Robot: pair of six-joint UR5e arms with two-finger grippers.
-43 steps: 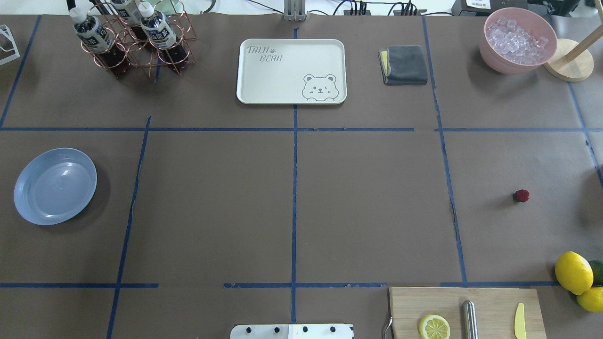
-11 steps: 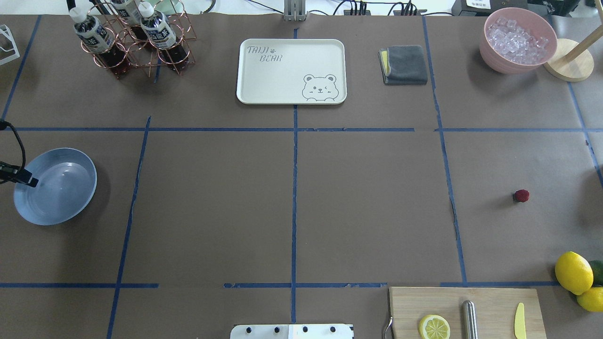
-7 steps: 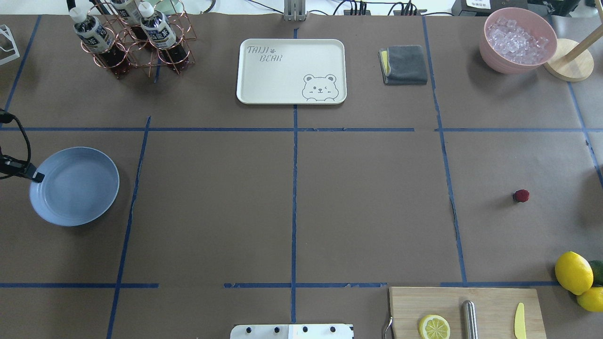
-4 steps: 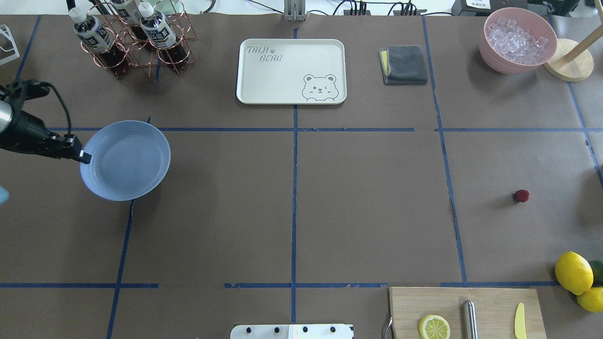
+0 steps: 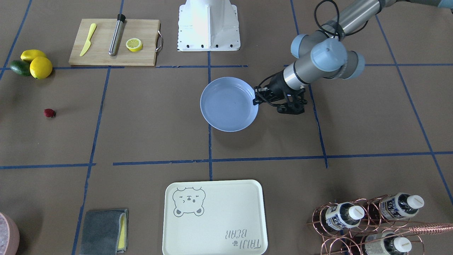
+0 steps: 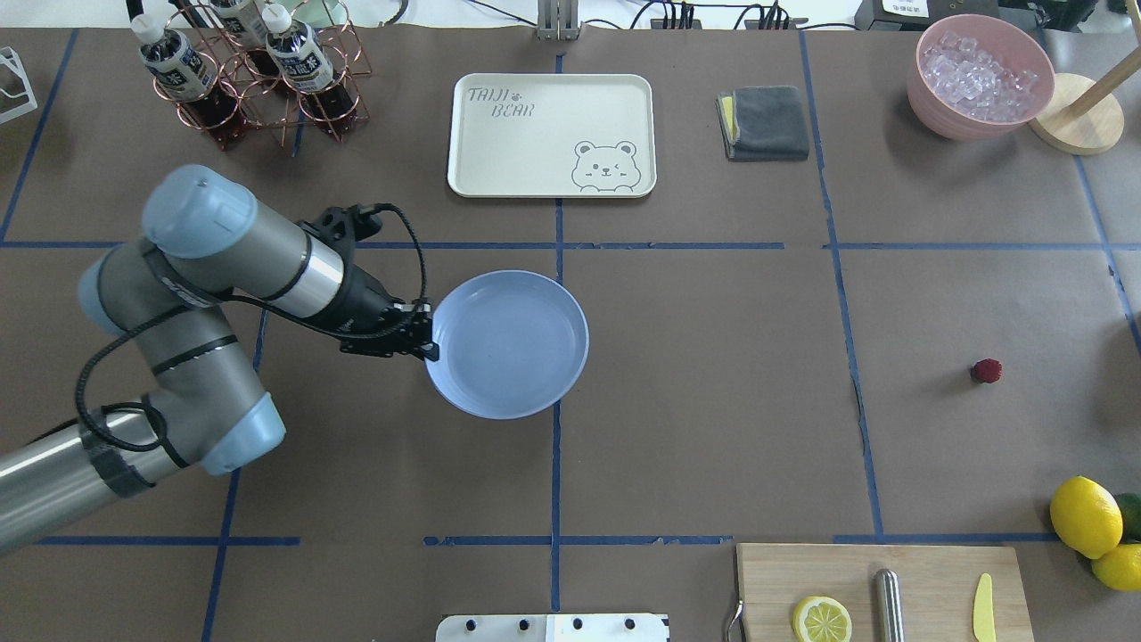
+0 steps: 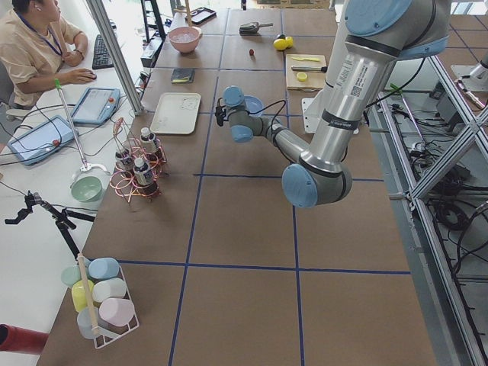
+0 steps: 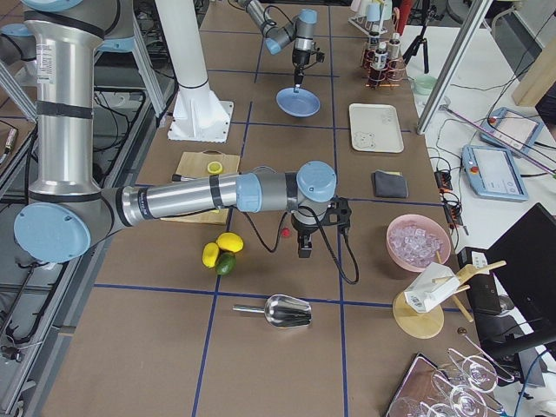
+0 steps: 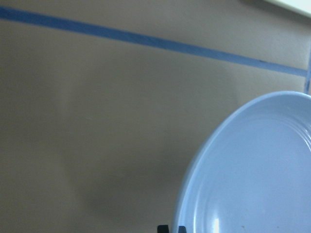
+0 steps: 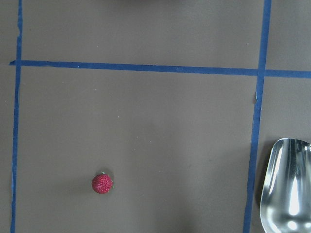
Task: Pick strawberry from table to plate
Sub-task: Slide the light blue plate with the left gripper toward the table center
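The light-blue plate is to go on the centre tape line midway (image 5: 206, 113) between the tape crossings. Next, I let go of it there with my left gripper.
The light-blue plate (image 6: 506, 344) is near the middle of the table (image 6: 713, 428), over the centre tape line. My left gripper (image 6: 431, 343) is shut on its left rim; the same grip shows in the front view, plate (image 5: 229, 104) and gripper (image 5: 255, 101). The plate casts a shadow on the paper in the left wrist view (image 9: 262, 174). The strawberry (image 6: 986, 371) lies alone at the far right, also seen in the right wrist view (image 10: 102, 183). My right gripper (image 8: 304, 248) hangs above the table close to the strawberry (image 8: 284, 233); I cannot tell whether it is open or shut.
The cream bear tray (image 6: 551, 134) lies at the back centre, with a bottle rack (image 6: 254, 76) back left. A grey cloth (image 6: 765, 122) and a pink bowl of ice (image 6: 979, 76) are back right. Front right are the cutting board (image 6: 882, 593) and lemons (image 6: 1085, 515). A metal scoop (image 10: 286, 189) lies right of the strawberry.
My left arm has swung in from the left edge and carried the plate rightward to the table's centre line. The strawberry has not moved.
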